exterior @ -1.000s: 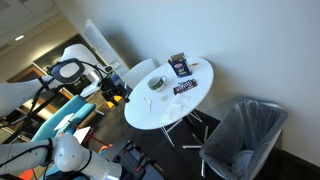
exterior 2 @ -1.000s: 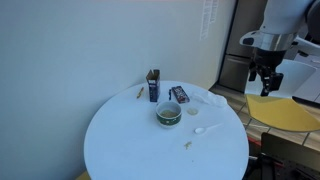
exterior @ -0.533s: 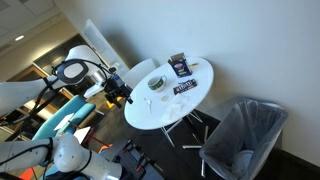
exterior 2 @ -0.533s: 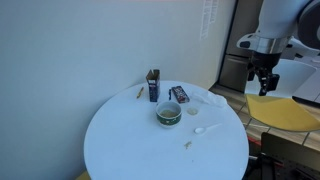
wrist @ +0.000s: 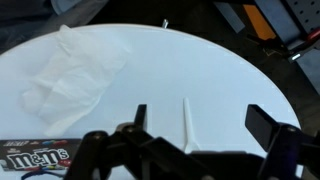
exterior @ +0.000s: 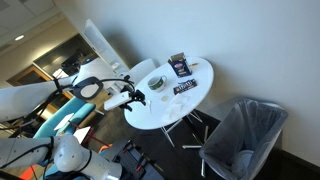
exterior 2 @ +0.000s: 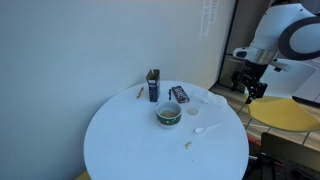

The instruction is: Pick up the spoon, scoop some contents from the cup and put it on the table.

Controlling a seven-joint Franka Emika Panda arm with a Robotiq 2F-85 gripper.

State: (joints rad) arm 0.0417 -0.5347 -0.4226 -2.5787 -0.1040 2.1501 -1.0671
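Note:
My gripper will go to the white plastic spoon next and close on the spoon's handle (exterior: 149, 103) (wrist: 188, 134), near the spoon's bowl.
The white plastic spoon (exterior 2: 205, 128) lies flat on the round white table (exterior 2: 130, 145), right of the small pale cup (exterior 2: 168, 115). The cup also shows in an exterior view (exterior: 157, 84). In the wrist view the spoon (wrist: 187, 122) lies between my two dark fingers, well below them. My gripper (wrist: 200, 118) is open and empty. It hovers above the table's edge in both exterior views (exterior 2: 250, 92) (exterior: 135, 97), apart from the spoon and the cup.
An upright dark blue packet (exterior 2: 153, 86) and a flat M&M's packet (exterior 2: 179, 94) stand behind the cup. A crumpled white napkin (wrist: 70, 70) lies near the spoon. A grey waste bin (exterior: 245, 130) stands by the table. A yellow seat (exterior 2: 285, 115) is below my arm.
My arm has lowered and swung in toward the table's edge. The gripper stays open. The spoon, cup and packets have not moved.

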